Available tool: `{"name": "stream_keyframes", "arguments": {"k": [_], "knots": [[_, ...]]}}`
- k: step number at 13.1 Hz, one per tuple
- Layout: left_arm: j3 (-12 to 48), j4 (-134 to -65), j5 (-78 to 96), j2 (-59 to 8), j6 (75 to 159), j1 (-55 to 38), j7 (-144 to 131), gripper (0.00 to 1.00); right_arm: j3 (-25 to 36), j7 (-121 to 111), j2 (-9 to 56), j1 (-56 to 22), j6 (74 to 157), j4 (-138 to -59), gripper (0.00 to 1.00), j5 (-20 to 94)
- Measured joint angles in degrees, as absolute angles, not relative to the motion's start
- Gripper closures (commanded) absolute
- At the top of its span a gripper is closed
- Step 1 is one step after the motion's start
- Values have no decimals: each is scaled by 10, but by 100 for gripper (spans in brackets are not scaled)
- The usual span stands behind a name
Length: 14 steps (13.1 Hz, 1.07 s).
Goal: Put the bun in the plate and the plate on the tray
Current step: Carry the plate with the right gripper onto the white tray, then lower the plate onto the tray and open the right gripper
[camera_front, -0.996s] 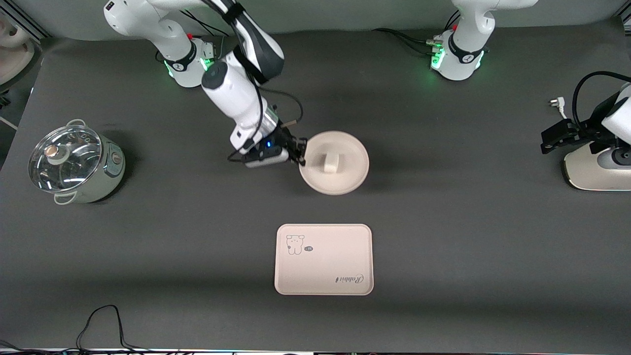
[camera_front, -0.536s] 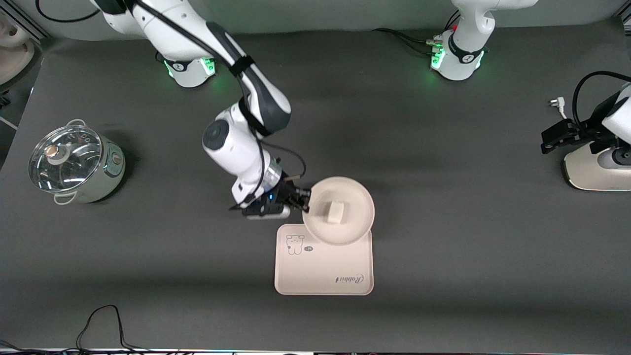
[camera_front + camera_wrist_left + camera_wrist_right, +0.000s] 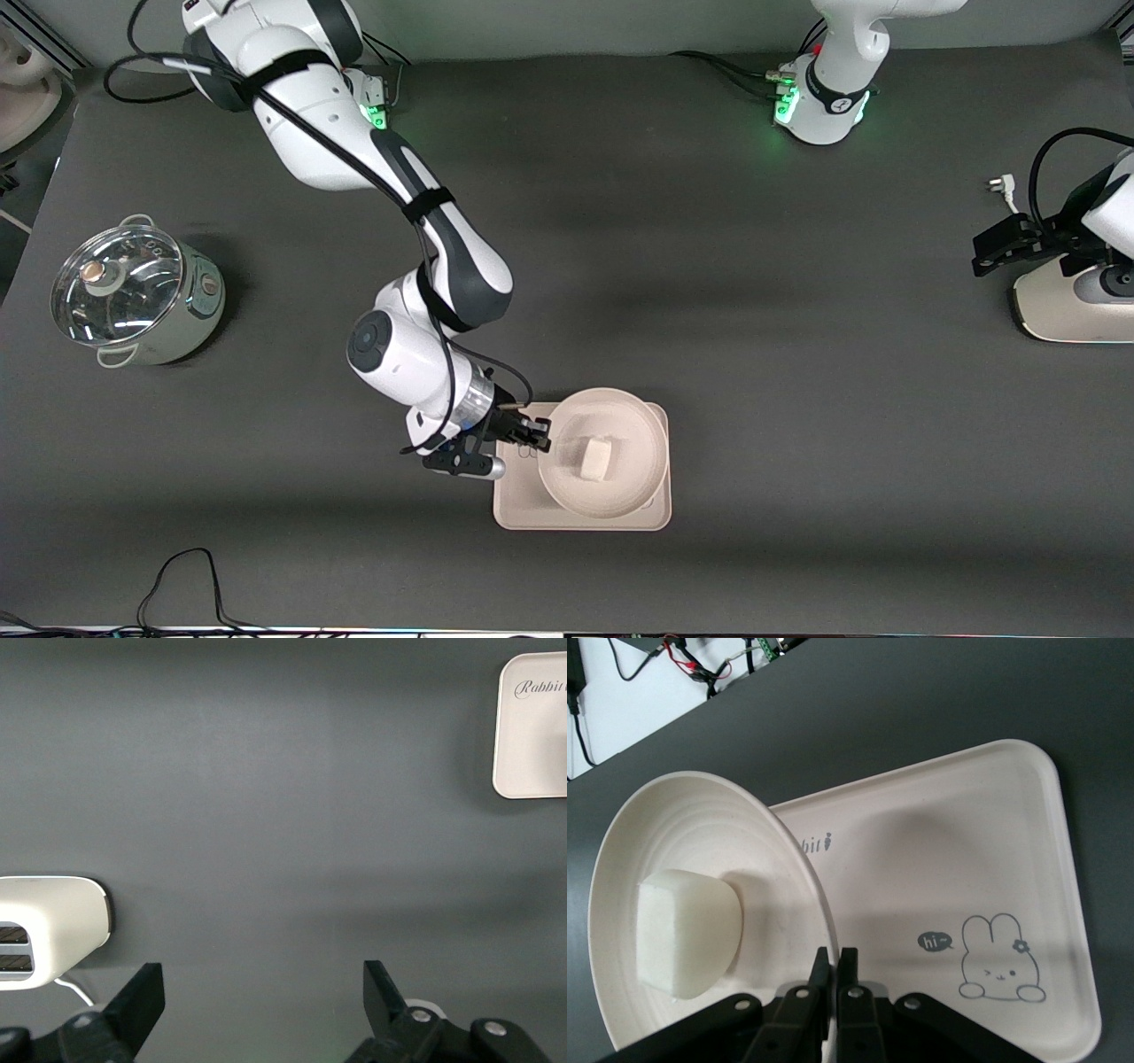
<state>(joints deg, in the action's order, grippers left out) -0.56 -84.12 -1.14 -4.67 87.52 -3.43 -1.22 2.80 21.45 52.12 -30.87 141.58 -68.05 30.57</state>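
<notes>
Next, my right gripper lets go of the plate on the middle of the tray [image 3: 590,467] [image 3: 835,898], with the rabbit print beside the plate's rim. The plate is now over the cream-pink tray.
My right gripper [image 3: 540,436] is shut on the rim of the round cream plate [image 3: 620,507], at its edge toward the right arm's end of the table. The plate is over the cream-pink tray [image 3: 512,512] and covers most of it; I cannot tell whether it touches. The small off-white bun [image 3: 597,458] lies in the plate's middle. The right wrist view shows the shut right gripper [image 3: 835,961] pinching the plate [image 3: 700,811], with the bun [image 3: 687,930] in it and the tray's rabbit print [image 3: 998,961] beside it. My left gripper [image 3: 982,252] waits open over the toaster, its fingers [image 3: 142,1001] wide apart with nothing between them.
A cream toaster [image 3: 1067,310] with a plug [image 3: 999,186] stands at the left arm's end of the table. A green pot with a glass lid [image 3: 133,292] stands at the right arm's end. A black cable [image 3: 177,576] loops by the front edge.
The right arm has carried the plate with the bun from the table's middle toward the front camera, until it is over the tray. The left arm has not moved.
</notes>
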Motion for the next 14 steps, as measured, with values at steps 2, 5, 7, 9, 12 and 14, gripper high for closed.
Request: {"name": "stream_keyframes", "arguments": {"k": [2, 5, 7, 9, 12, 14], "knots": [[-6, -841, -11, -47, 875, -34, -12, 0, 28, 215, 547, -309, 1416, -673, 100, 306], [-6, -841, -11, -47, 875, -34, -12, 0, 28, 215, 583, -308, 1435, -670, 100, 307], [-6, -841, -11, -47, 875, -34, -12, 0, 29, 214, 601, -307, 1453, -667, 100, 307], [-6, -841, -11, -47, 875, -34, -12, 0, 29, 214, 612, -304, 1466, -666, 100, 307], [-6, -841, -11, -47, 875, -34, -12, 0, 29, 214, 615, -304, 1469, -664, 0, 307], [-6, -841, -11, -47, 875, -34, -12, 0, 29, 214, 615, -304, 1470, -660, 0, 307]]}}
